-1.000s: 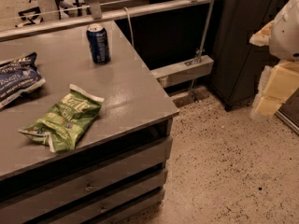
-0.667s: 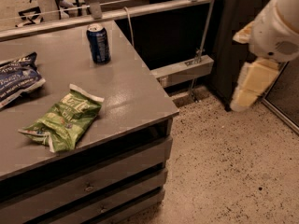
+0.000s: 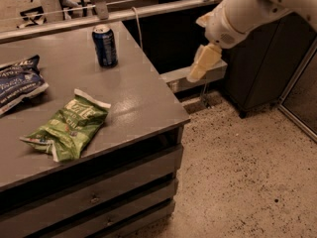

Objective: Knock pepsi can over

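The robot's gripper should next move to the upright pepsi can on the grey table and close around the middle of its body [image 3: 106,47].
The pepsi can [image 3: 104,45] is a small dark-blue can with a silver top, standing upright near the far right part of the grey table [image 3: 133,98]. My gripper [image 3: 202,64] hangs from the white arm at the upper right, off the table's right edge and to the right of the can, well apart from it. Its cream fingers point down and to the left.
A green snack bag [image 3: 68,126] lies on the table's front middle. A blue crinkled snack bag [image 3: 17,82] lies at the left edge. The table has drawers below. Dark cabinets stand at the right, a rail runs behind the table, and speckled floor lies at the lower right.
The arm and gripper have moved left and up, from the far right edge toward the table and the can. The can and both bags have not moved.
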Robot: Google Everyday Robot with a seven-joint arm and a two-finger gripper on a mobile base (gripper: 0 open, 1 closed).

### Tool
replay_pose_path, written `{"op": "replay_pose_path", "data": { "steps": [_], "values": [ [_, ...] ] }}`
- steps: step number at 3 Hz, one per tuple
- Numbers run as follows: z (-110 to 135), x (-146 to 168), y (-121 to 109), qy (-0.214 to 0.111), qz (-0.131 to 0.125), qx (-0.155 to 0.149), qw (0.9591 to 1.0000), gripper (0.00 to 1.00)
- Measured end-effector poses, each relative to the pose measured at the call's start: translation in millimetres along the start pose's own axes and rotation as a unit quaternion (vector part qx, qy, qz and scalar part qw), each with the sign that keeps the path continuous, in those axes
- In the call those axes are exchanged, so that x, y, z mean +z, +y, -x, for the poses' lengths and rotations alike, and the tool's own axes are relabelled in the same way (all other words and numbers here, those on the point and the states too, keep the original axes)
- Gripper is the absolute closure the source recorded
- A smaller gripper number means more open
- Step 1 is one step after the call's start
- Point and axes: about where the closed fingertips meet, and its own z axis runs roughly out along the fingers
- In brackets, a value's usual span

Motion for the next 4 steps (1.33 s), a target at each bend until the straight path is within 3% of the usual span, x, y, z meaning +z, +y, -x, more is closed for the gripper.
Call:
{"op": "replay_pose_path", "data": {
  "steps": [1, 2, 3, 4],
  "values": [
    [39, 49, -47, -0.08, -0.015, -0.003, 0.9967, 0.0],
    [68, 89, -75, -0.15, -0.009, 0.017, 0.9884, 0.0],
    [96, 116, -88, -0.207, 0.018, 0.046, 0.9771, 0.0],
    [124, 126, -82, -0.25, 0.058, 0.068, 0.9641, 0.0]
  ]
}}
